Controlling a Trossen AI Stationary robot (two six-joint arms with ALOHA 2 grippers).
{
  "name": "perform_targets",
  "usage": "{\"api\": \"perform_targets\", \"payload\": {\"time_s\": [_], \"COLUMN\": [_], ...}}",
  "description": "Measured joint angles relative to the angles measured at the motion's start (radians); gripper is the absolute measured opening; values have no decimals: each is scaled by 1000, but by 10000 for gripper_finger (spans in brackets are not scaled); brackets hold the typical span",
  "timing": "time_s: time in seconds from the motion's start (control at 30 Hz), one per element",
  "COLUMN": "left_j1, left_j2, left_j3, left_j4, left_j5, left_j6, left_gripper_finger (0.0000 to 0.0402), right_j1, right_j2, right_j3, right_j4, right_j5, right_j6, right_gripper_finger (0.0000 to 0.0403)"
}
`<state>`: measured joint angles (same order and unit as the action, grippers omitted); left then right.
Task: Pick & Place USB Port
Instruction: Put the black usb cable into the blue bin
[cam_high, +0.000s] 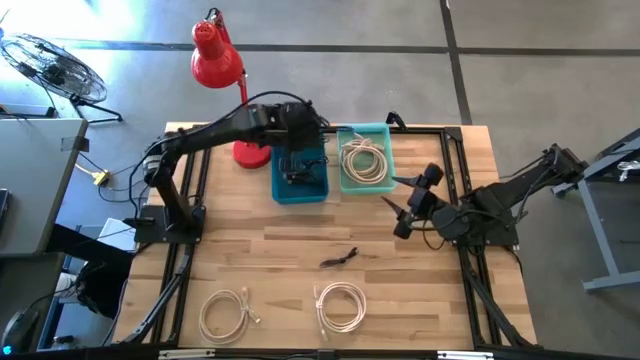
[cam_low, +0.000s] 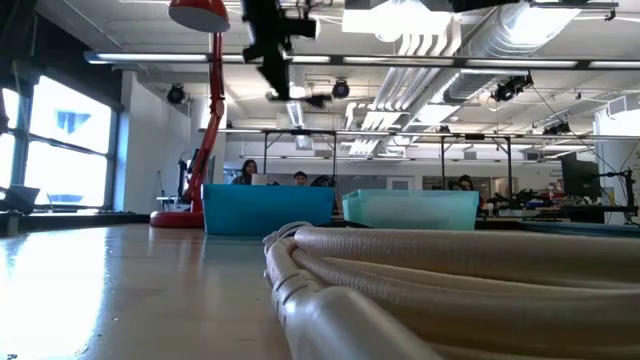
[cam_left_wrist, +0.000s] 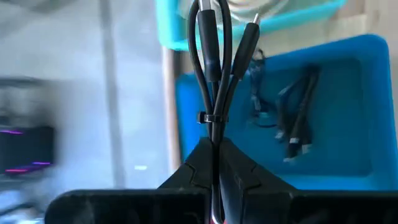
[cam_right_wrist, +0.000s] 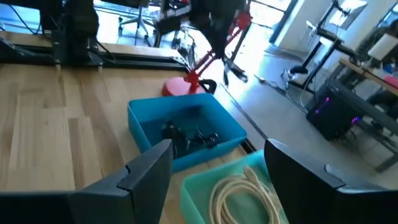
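My left gripper needs to let go of the bundled black USB cable between the black cables on the blue bin's bottom (cam_high: 311, 158) (cam_left_wrist: 277, 109).
My left gripper (cam_high: 297, 150) hovers above the blue bin (cam_high: 300, 180), shut on a bundled black USB cable (cam_left_wrist: 211, 56). In the low view the left gripper (cam_low: 268, 45) is high above the blue bin (cam_low: 265, 210). More black cables (cam_left_wrist: 292, 118) lie on the bin floor. Another black cable (cam_high: 338, 259) lies flat on the table's middle. My right gripper (cam_high: 405, 215) waits open over the table, right of the teal bin (cam_high: 365, 160), which holds a coiled white cable (cam_high: 365, 162). My left gripper pinches the black cable bundle between its two fingers (cam_left_wrist: 193, 165), just behind the small tie (cam_left_wrist: 211, 117) that binds its strands. The looped strands and a plug (cam_left_wrist: 249, 37) stick out past the fingertips. The bundle is lifted clear, above the blue bin.
A red desk lamp (cam_high: 215, 60) stands on the far side, left of the blue bin. Two coiled white cables (cam_high: 225, 310) (cam_high: 340, 305) lie near the table's near edge; one fills the foreground of the low view (cam_low: 450, 290). Bare wood lies between bins and coils.
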<state>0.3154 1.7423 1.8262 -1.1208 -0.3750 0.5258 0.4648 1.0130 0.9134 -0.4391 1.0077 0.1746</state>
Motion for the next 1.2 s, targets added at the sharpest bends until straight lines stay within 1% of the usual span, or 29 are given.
{"api": "perform_targets", "payload": {"time_s": [0.1, 0.2, 0.33, 0.5, 0.57, 0.7, 0.83, 0.93, 1.07, 1.2], "left_j1": [68, 109, 119, 116, 117, 117, 117, 117, 116, 116], "left_j2": [1, 1, 1, 1, 1, 1, 0, 0, 0, 0], "left_j3": [-119, -249, -398, -519, -551, -594, -608, -611, -611, -611], "left_j4": [83, 168, 300, 450, 490, 552, 581, 583, 608, 601], "left_j5": [101, 176, 245, 298, 315, 315, 316, 319, 270, 253], "left_j6": [-10, -16, -26, -26, -26, -24, 35, 45, 48, 53], "left_gripper_finger": [1, 1, 1, 1, 1, 1, 8, 31, 67, 97], "right_j1": [0, 0, 0, 0, 0, 0, 0, 0, 0, 0], "right_j2": [-16, -19, -19, -19, -19, -19, -19, -19, -19, -19], "right_j3": [0, 0, 0, 0, 0, 0, 0, 0, 0, 0], "right_j4": [-82, -164, -260, -318, -324, -327, -327, -327, -328, -328], "right_j5": [-2, 5, 15, 63, 79, 84, 84, 83, 65, 51], "right_j6": [54, 97, 139, 166, 166, 166, 166, 185, 192, 192], "right_gripper_finger": [247, 247, 247, 247, 247, 247, 247, 247, 247, 247]}}
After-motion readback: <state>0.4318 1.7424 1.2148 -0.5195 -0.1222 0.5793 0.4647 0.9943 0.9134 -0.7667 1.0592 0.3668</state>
